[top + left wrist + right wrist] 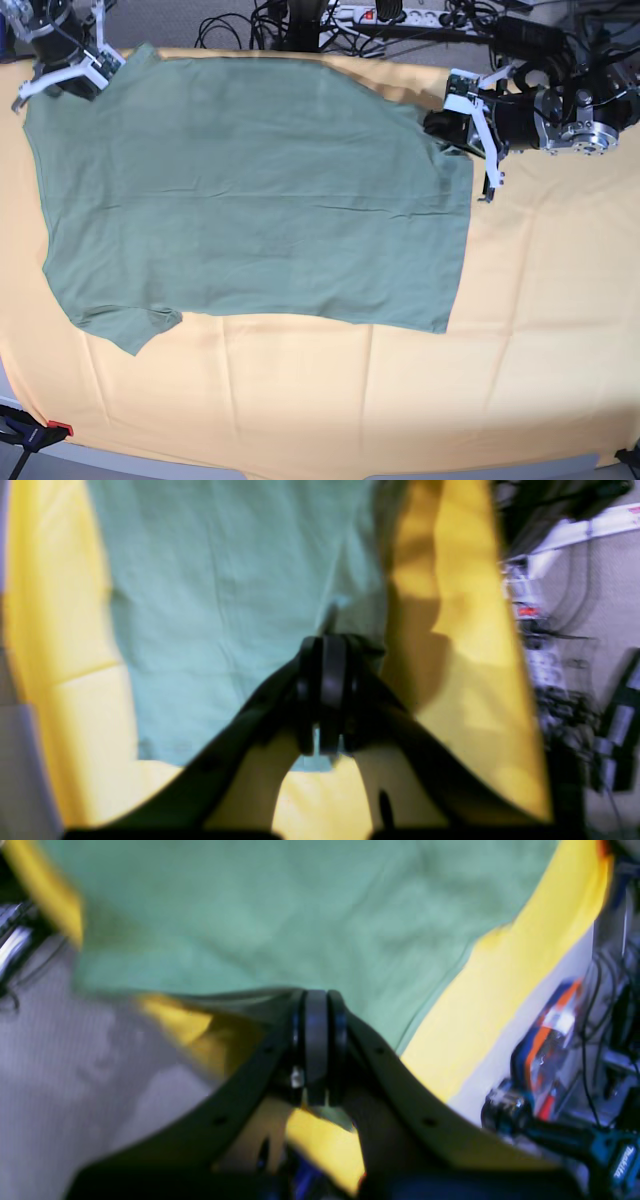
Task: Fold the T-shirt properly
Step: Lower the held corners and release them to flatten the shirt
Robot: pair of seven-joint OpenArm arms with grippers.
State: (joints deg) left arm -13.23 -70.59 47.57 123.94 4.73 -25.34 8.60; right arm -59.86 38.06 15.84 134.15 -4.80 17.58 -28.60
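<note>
My left gripper is to release the shirt's near corner on the front half of the shirt, just inside the straight hem [446, 258] [202, 735].
The sage-green T-shirt [250, 190] is spread out over the yellow-orange table cloth [400, 400], its back edge held up off it by both grippers, with one sleeve at the front left and the straight hem on the right. My left gripper [440, 125] is at the shirt's far right corner. In the left wrist view it [325, 680] is shut, with shirt fabric [225, 605] pinched between the fingers. My right gripper [108, 65] is at the shirt's far left corner. In the right wrist view it [317, 1040] is shut on the shirt's edge [300, 915], lifted high above the cloth [500, 990].
Cables and a power strip [390, 15] run along the table's back edge. A clamp [40, 432] holds the cloth at the front left corner. A teal power drill [575, 1135] lies beyond the table edge in the right wrist view.
</note>
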